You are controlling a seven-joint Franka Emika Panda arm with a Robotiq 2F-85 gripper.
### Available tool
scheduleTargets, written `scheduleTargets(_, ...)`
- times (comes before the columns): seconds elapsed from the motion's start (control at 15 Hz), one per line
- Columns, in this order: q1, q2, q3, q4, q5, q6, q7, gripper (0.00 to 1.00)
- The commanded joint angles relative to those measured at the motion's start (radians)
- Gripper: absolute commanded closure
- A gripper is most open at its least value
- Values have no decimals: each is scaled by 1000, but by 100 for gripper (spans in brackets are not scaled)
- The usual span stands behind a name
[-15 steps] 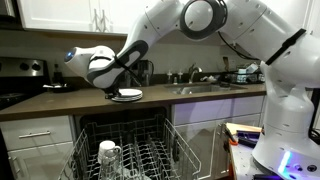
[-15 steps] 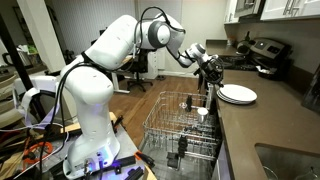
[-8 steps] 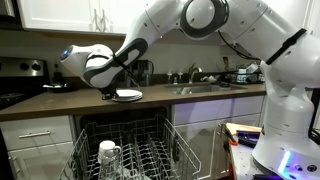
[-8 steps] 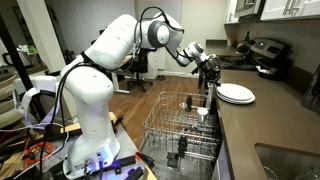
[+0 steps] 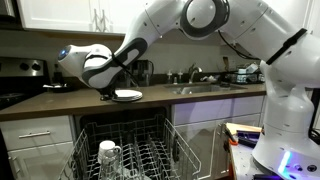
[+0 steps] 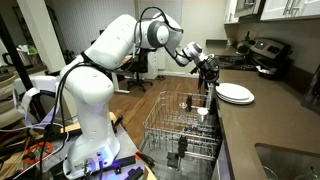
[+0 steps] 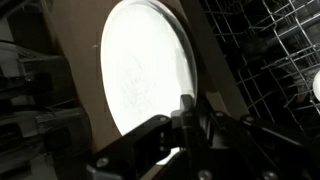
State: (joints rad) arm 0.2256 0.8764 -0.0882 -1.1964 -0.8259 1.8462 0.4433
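My gripper will open and pinch only the top plate's near rim (image 7: 187, 88) before lifting, as that plate lies nested on a lower plate with their rims close together.
A white plate (image 5: 127, 95) (image 6: 236, 93) lies flat on the brown counter (image 5: 60, 102) close to its front edge, above the open dishwasher. My gripper (image 5: 110, 93) (image 6: 213, 76) is at the plate's near rim. In the wrist view the plate (image 7: 145, 65) fills the upper middle, and my gripper (image 7: 185, 115) has its dark fingers pinched together on the rim, shut on it. The contact itself is in shadow.
Below the counter edge the dishwasher's wire rack (image 5: 150, 152) (image 6: 175, 135) is pulled out, with a white cup (image 5: 108, 152) (image 6: 203, 113) in it. A sink and faucet (image 5: 200, 85) sit further along the counter, and a stove (image 5: 20, 85) (image 6: 265, 55) stands at the other end.
My gripper and the plate have shifted slightly along the counter toward the stove side, then stayed still over the last half second.
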Motion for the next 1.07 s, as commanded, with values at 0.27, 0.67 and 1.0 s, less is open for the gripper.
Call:
scheduleTargets(0.27, 11, -15, 1, -26, 7, 35, 10, 32)
scheduleTargets(0.67, 19, 1, -15, -9, -10, 54, 19, 54)
scheduleTargets(1.0, 17, 9, -30, -3, -17, 52, 23, 78)
